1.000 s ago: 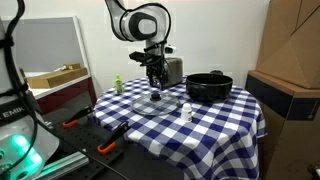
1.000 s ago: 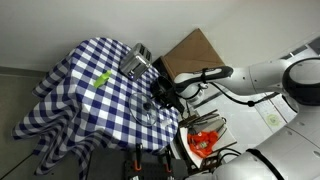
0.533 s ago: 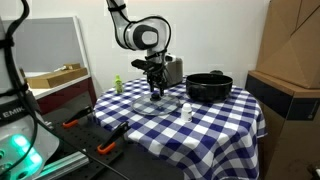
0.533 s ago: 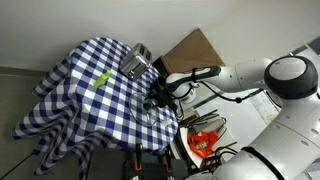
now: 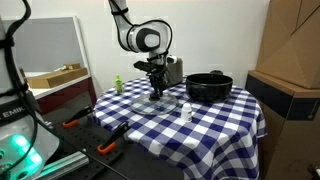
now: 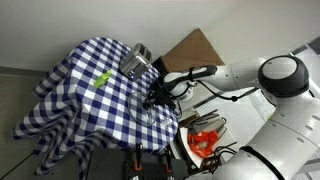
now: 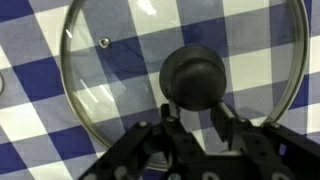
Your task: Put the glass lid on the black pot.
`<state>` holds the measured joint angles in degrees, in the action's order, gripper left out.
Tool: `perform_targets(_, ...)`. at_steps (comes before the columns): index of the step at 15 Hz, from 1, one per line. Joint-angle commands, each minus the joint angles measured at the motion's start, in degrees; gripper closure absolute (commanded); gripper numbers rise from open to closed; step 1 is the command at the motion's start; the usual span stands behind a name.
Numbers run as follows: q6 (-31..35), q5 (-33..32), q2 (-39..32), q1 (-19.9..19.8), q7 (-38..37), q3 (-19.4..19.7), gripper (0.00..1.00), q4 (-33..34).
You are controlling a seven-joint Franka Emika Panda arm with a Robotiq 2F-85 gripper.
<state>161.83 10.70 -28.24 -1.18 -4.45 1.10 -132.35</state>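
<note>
Next, I open my gripper, move farther over and close around the knob's middle (image 7: 194, 76), because my fingers reach only the near edge of the glass lid's knob.
The glass lid (image 7: 110, 70) lies flat on the blue-and-white checked cloth, and its dark knob (image 7: 195, 78) fills the middle of the wrist view. My gripper (image 7: 198, 112) stands straight over it with one finger at each side of the knob. The jaws are narrowed to about the knob's width, and I cannot see whether they press on it. In both exterior views the gripper (image 5: 156, 92) (image 6: 155, 97) is down on the lid (image 5: 160, 101) near the table's middle. The black pot (image 5: 209, 87) stands uncovered, close beside the lid.
A silver toaster (image 5: 172, 70) (image 6: 136, 62) stands behind the lid. A small green object (image 5: 117, 84) sits near one table edge and a small white bottle (image 5: 186, 114) in front of the pot. A cardboard box (image 5: 290, 60) stands beside the table (image 5: 220, 125).
The gripper has come down onto the lid, and its jaws have narrowed from wide open to about the knob's width. The lid has not moved.
</note>
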Motion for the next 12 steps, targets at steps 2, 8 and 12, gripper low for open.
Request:
perform_targets(2, -0.25, -1.45, -0.31, 0.31, -1.42, 0.80, 1.00, 1.00)
perform_targets(8, -1.37, -1.34, 0.55, 0.37, -1.45, 0.53, 0.58, 0.11)
perform_targets(12, -2.15, -1.18, 1.14, 0.68, -1.33, -0.10, 0.30, -0.53)
